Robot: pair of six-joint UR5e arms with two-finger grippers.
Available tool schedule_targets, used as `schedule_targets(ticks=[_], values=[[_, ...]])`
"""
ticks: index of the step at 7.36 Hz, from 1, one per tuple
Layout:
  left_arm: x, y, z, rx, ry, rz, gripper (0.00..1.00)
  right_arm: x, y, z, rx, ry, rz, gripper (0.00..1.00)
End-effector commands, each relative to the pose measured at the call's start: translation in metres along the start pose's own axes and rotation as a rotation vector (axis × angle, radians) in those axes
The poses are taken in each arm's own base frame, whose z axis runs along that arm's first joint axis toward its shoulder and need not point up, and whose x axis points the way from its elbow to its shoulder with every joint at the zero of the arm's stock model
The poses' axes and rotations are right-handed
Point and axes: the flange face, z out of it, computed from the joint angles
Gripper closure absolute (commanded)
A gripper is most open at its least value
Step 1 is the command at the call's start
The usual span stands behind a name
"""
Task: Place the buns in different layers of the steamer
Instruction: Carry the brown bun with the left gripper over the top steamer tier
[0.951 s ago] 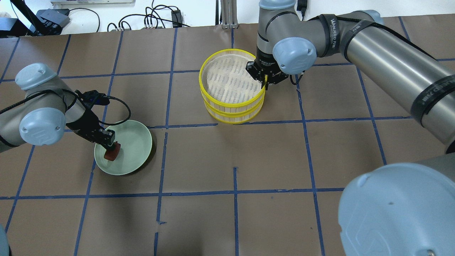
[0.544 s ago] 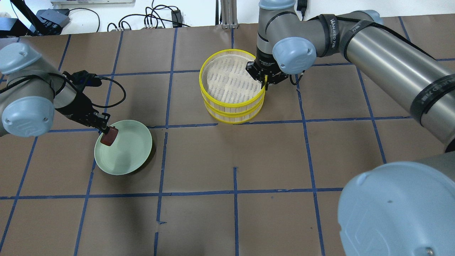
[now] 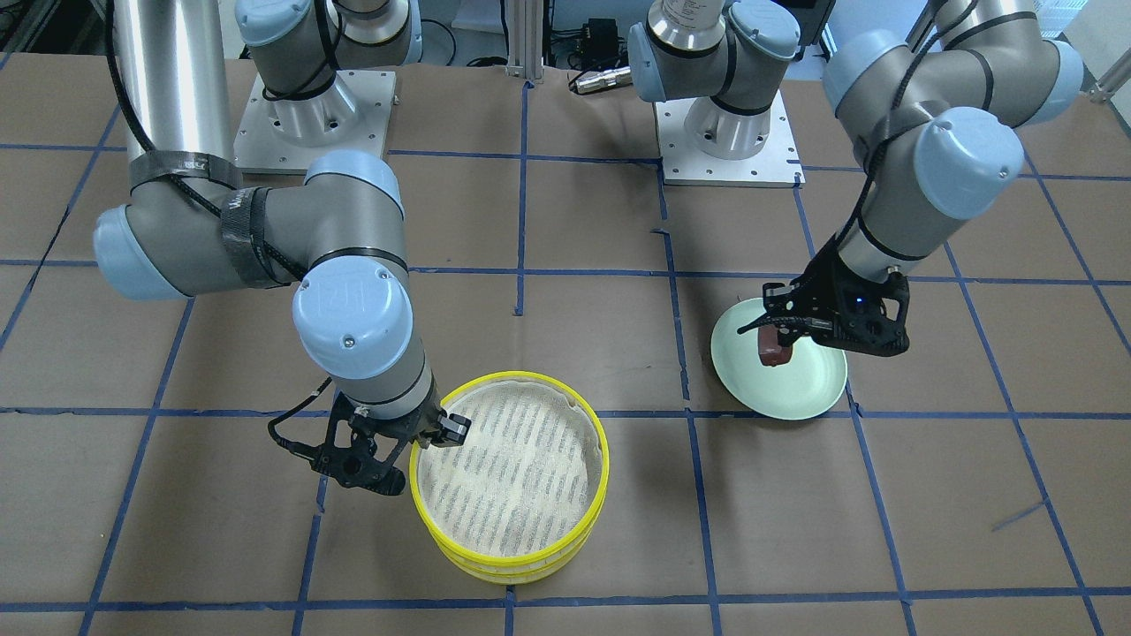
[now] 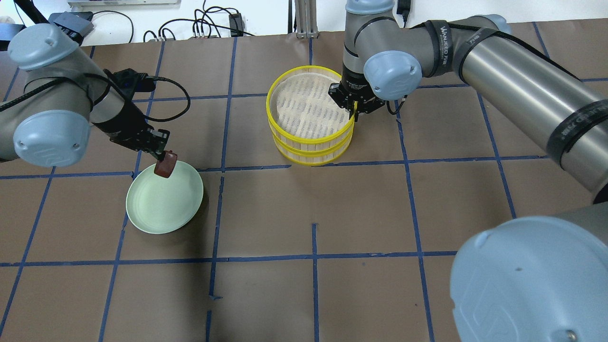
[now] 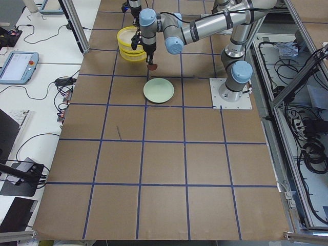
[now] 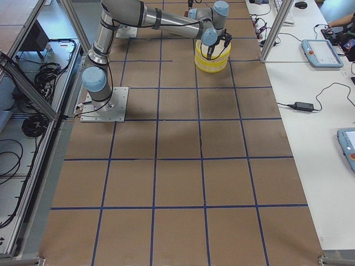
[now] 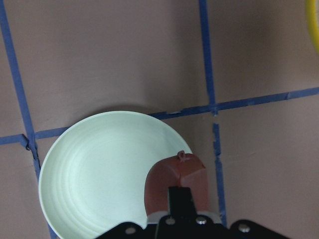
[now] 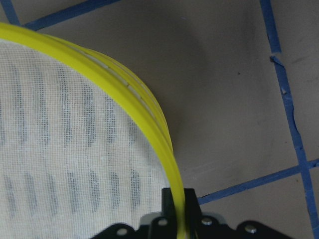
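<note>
My left gripper has the dark reddish-brown bun. Next, I let go of it with that gripper near the middle of the steamer's white cloth [image 3: 531, 458].
The dark reddish-brown bun [image 4: 165, 169] hangs in my left gripper [image 4: 163, 157], which is shut on it above the far edge of the pale green plate [image 4: 164, 206]. The left wrist view shows the bun [image 7: 177, 177] over the plate [image 7: 89, 174]. The yellow-rimmed two-layer steamer [image 4: 289, 142] stands at the table's middle back, its white cloth top bare. My right gripper [image 4: 354, 114] is shut on the top tray's yellow rim [image 8: 149, 124] on its right side. The creamy white bun is hidden.
The table is brown paper with a grid of blue tape. Cables and boxes lie beyond the far edge [image 4: 209, 23]. In the front-facing view the plate [image 3: 800, 389] lies right of the steamer [image 3: 517, 565].
My left gripper has lifted the brown bun off the plate and carried it up and toward the plate's far edge. The right gripper has stayed on the steamer rim.
</note>
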Motion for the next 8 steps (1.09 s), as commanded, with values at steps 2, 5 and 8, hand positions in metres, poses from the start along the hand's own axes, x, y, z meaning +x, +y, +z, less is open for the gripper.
schedule_targets(ticks=[2, 5, 8], values=[[0.025, -0.01, -0.016, 0.047, 0.084, -0.044, 0.99, 0.003, 0.0, -0.004, -0.007, 0.019, 0.0, 0.91], [0.088, -0.021, -0.033, 0.087, 0.179, -0.118, 0.99, 0.001, 0.0, 0.001, -0.02, 0.008, 0.01, 0.91], [0.196, -0.055, -0.048, 0.182, 0.343, -0.204, 0.99, -0.001, -0.001, 0.004, -0.015, 0.004, 0.042, 0.88]])
